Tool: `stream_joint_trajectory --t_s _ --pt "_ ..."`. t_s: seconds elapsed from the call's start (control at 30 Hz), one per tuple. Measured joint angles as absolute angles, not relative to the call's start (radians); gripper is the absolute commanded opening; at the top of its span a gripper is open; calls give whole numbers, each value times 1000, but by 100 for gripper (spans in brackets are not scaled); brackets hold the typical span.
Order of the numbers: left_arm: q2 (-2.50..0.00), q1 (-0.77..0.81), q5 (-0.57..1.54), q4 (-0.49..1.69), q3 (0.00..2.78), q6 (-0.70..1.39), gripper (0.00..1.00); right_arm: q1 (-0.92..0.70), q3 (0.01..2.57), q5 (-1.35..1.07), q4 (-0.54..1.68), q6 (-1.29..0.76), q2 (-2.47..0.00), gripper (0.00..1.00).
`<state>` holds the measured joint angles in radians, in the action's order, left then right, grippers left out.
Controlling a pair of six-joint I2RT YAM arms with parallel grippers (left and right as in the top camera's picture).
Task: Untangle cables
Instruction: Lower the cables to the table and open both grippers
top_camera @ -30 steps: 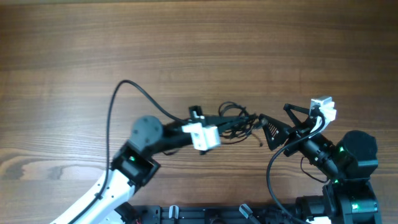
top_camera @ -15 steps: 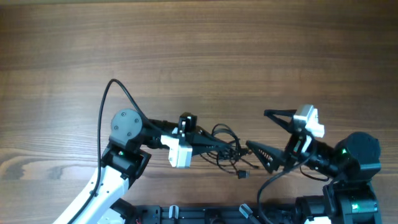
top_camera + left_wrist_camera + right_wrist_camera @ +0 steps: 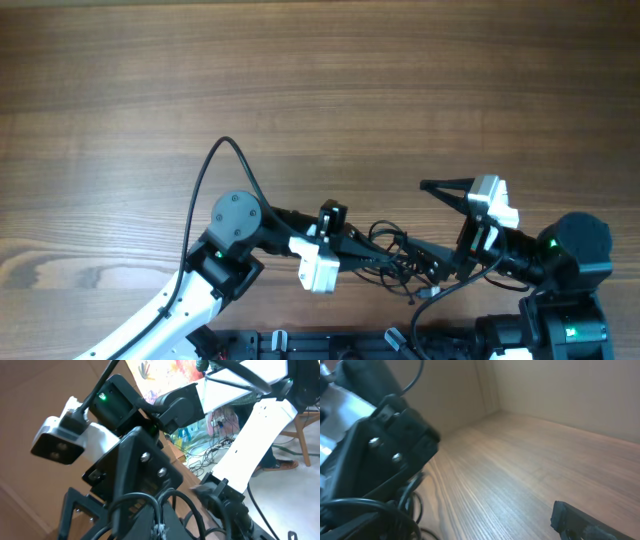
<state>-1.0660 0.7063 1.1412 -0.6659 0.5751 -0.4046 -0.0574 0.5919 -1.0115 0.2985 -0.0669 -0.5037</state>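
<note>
Next, my left gripper releases the cables and leaves them lying on the bare wood (image 3: 380, 174), at a spot just behind the gap between both of my grippers.
The cables (image 3: 393, 247) form a small knotted bundle of thin black cords near the table's front edge, right of centre. My left gripper (image 3: 388, 260) points right and is shut on the bundle. In the left wrist view its closed fingers (image 3: 150, 522) pinch a strand while loops of the cables (image 3: 197, 505) arch over them. My right gripper (image 3: 432, 226) stands wide open facing left; its lower finger reaches into the bundle and its upper finger (image 3: 442, 188) is well apart. In the right wrist view one fingertip (image 3: 572, 521) shows at the lower right, with the cables (image 3: 375, 512) at the left.
The left arm's own thick black cable (image 3: 213, 165) loops up over the table. A black rail (image 3: 330, 345) runs along the front edge. The right arm's base (image 3: 441, 343) stands at the lower right. Bare wooden table (image 3: 320, 80) stretches behind both grippers.
My left gripper has carried the bundle to the right and nearer the front edge, up against the right gripper's lower finger. The right gripper has stayed wide open and moved a short way.
</note>
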Motion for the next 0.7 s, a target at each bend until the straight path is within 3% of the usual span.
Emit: stream_joint_trajectory --t_s 0.33,0.57,0.7 --pt "-1090 794 1100 -666 575 -374 4 -59 592 -931 138 -231 -504 99" --pt "-1095 805 1062 -608 578 -359 4 -66 592 -495 164 -295 -503 100" --pt "-1096 805 1036 -606 579 -356 4 -70 592 -417 239 -290 -498 100"
